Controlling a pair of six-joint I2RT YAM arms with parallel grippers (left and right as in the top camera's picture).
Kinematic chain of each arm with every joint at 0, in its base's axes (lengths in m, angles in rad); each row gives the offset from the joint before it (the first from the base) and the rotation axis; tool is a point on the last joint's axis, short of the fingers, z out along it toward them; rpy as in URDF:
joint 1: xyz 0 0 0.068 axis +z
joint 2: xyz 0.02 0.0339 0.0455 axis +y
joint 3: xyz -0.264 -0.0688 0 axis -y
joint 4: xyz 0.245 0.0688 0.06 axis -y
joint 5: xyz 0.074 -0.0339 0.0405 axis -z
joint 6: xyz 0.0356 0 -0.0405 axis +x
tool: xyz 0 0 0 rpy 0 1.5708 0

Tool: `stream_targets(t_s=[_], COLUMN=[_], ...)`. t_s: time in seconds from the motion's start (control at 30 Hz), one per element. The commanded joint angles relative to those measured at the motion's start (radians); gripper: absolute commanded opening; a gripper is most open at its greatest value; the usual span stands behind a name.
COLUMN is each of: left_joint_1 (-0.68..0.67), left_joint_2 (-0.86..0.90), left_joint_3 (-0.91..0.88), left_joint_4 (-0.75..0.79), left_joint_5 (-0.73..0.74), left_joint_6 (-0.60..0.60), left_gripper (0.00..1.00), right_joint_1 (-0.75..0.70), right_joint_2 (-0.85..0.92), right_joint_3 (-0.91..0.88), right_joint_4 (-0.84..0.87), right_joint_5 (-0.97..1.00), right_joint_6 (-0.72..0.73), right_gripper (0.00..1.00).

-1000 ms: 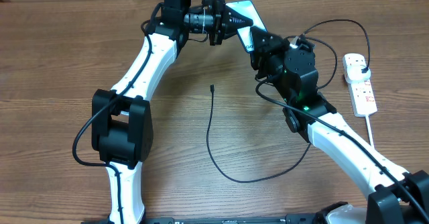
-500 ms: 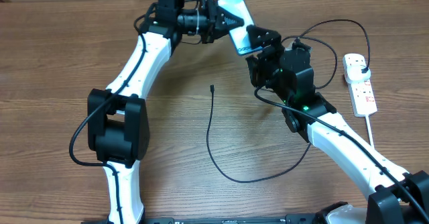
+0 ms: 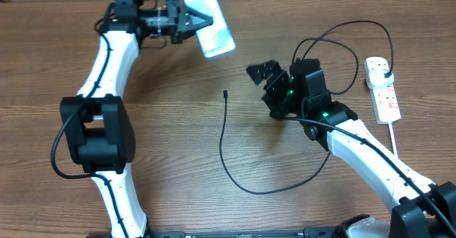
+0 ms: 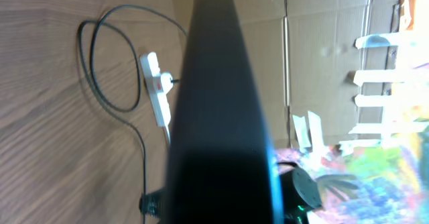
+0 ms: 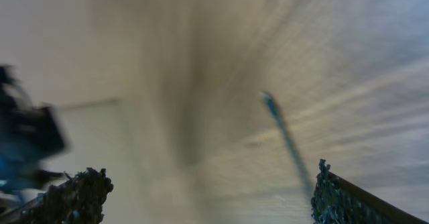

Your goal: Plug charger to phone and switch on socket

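Observation:
The fingers of my right gripper need to close on the black cable point(image 3: 226, 101) point(image 5: 281, 125) just behind the charger's small tip, so that the tip of the charger stays free to go into the phone.
My left gripper point(image 3: 194, 24) is shut on the phone point(image 3: 212, 33) and holds it in the air at the back, just left of centre, light blue screen up. In the left wrist view the phone point(image 4: 214, 117) shows edge-on as a dark slab that hides the fingers. Right of centre, my right gripper point(image 3: 265, 83) is open and holds nothing, its fingertips point(image 5: 74, 197) wide apart. The charger's small tip point(image 3: 225, 93) lies on the table left of it, blurred in the right wrist view point(image 5: 269, 102). The black cable point(image 3: 246, 188) loops toward the white socket point(image 3: 383, 90), where its black plug point(image 3: 385, 74) sits.
The wooden table point(image 3: 57, 67) carries the cable loop near the middle. More black cable point(image 3: 356, 35) arcs behind the right arm. The socket's white cord point(image 3: 394, 142) runs toward the front right. In the left wrist view the socket point(image 4: 157, 90) lies beside cardboard boxes point(image 4: 322, 36).
The right gripper has opened off the phone and moved down. The left arm has swung left, carrying the phone away from it.

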Motion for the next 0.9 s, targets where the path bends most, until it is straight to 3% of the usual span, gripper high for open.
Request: stream_targets(t_s=[0.0, 0.13, 0.17, 0.5, 0.77, 0.87], left_joint_1=[0.023, 0.041, 0.042, 0.051, 0.132, 0.170], left_joint_2=[0.002, 0.002, 0.002, 0.002, 0.002, 0.000], left_joint_3=[0.016, 0.016, 0.016, 0.016, 0.017, 0.016], left_joint_4=[-0.097, -0.436, -0.616, -1.080, -1.275, -1.276], left_joint_5=[0.091, 0.010, -0.030, 0.001, 0.051, 0.040], left_joint_6=[0.173, 0.457, 0.631, 1.132, 1.359, 1.363], left_gripper=[0.04, 0.04, 0.04, 0.04, 0.04, 0.04], right_joint_1=[0.001, 0.001, 0.001, 0.002, 0.002, 0.002], right_joint_2=[-0.030, -0.030, -0.030, -0.030, -0.026, 0.003], right_joint_3=[0.021, 0.021, 0.021, 0.021, 0.097, 0.182], right_joint_4=[-0.074, -0.187, -0.234, -0.367, -0.472, -0.541], right_joint_5=[-0.042, -0.042, -0.042, -0.054, -0.059, -0.039], right_joint_6=[-0.208, -0.363, -0.430, -0.564, -0.656, -0.684], right_gripper=[1.00, 0.95, 0.93, 0.84, 0.74, 0.74])
